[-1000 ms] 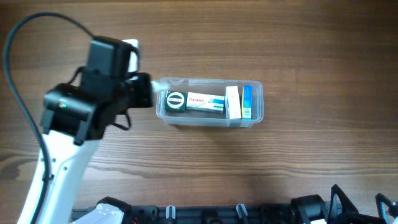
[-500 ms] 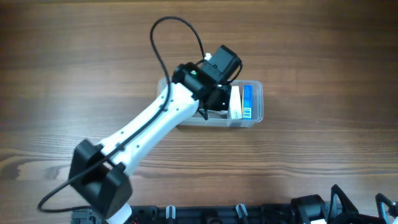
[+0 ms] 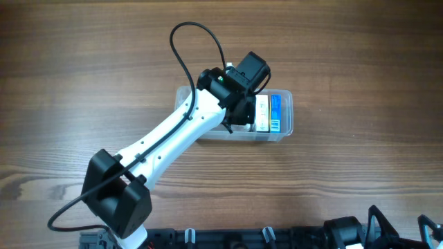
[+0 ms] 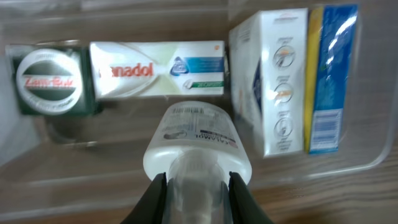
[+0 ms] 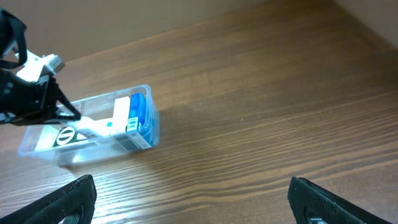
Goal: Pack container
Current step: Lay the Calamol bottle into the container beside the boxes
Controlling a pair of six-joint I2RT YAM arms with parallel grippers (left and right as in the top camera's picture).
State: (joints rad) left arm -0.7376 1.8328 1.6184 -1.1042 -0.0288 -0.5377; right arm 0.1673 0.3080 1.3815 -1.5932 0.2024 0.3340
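Note:
The robot will use its left gripper to put the small white bottle down inside the container (image 3: 246, 117) (image 4: 200, 134) next to the upright white box.
The clear plastic container (image 3: 286, 124) sits at the table's middle. In the left wrist view its wall (image 4: 379, 118) surrounds a dark green round-label box (image 4: 48, 82), a white Panadol box (image 4: 155, 68), an upright white box (image 4: 273, 81) and a blue box (image 4: 333, 74). My left gripper (image 4: 198, 186) is shut on a small white bottle (image 4: 198, 140) and holds it over the container's inside, beside the white box. From overhead the left gripper (image 3: 239, 114) covers the container's left half. My right gripper (image 5: 193, 205) is open and empty, high near the table's front.
Bare wooden table (image 3: 360, 62) lies all around the container. The left arm (image 3: 166, 149) stretches diagonally from the front left to the container. The container also shows at the far left in the right wrist view (image 5: 146, 102).
The left arm swung from left of the container to over it, carrying the white bottle. In the last half second it barely shifted. The right arm has not moved.

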